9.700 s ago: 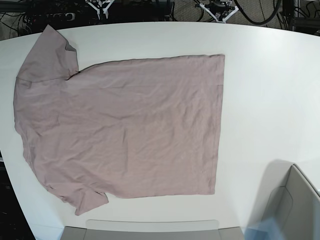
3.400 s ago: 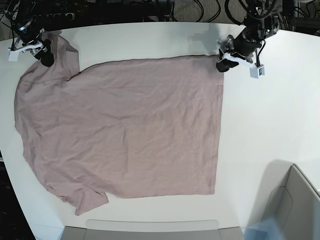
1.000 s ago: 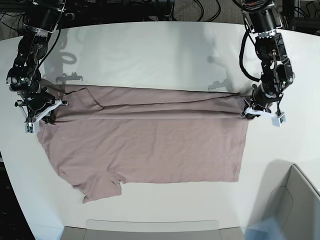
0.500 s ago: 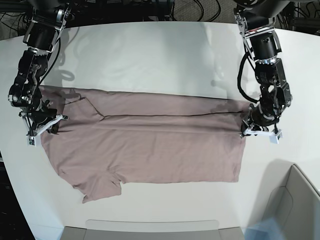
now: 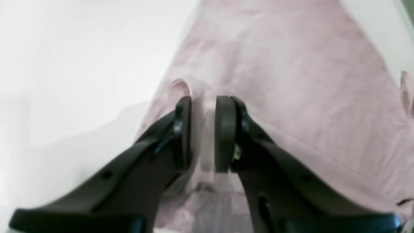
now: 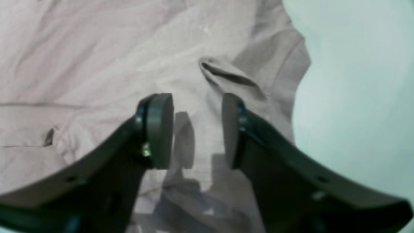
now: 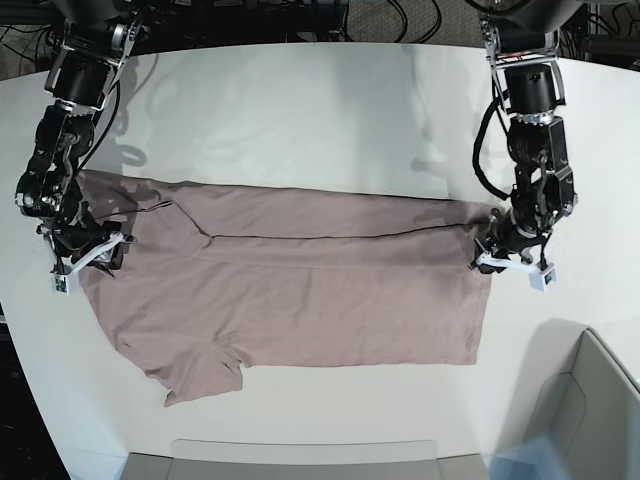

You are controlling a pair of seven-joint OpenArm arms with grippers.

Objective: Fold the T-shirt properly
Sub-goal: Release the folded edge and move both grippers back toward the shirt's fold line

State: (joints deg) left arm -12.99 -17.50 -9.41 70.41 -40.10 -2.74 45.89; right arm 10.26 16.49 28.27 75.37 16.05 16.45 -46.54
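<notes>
The sleeve lies far out toward the edge of the tray. My right gripper will press its closed fingers onto the folded hem [image 7: 122, 212] and pull the T-shirt closer before it folds the sleeve.
The pink-mauve T-shirt [image 7: 300, 290] lies on the white table [image 7: 300, 110], its far part folded over toward the near side into a long band. One sleeve sticks out at the front left. My left gripper [image 7: 492, 258] is low at the shirt's right edge. In the left wrist view [image 5: 203, 132] its jaws stand a narrow gap apart over the cloth [image 5: 291, 81]. My right gripper [image 7: 92, 258] is low at the shirt's left edge. In the right wrist view [image 6: 197, 129] its jaws stand wide apart above the wrinkled cloth [image 6: 97, 48], holding nothing.
A grey box [image 7: 590, 400] stands at the table's front right corner. A grey tray edge [image 7: 300, 455] runs along the front. Cables and stands [image 7: 330, 15] lie behind the far edge. Bare white table lies beyond the shirt.
Both grippers carried the shirt's far edge toward the near side, folding it over. Since half a second ago they opened and the cloth settled flat.
</notes>
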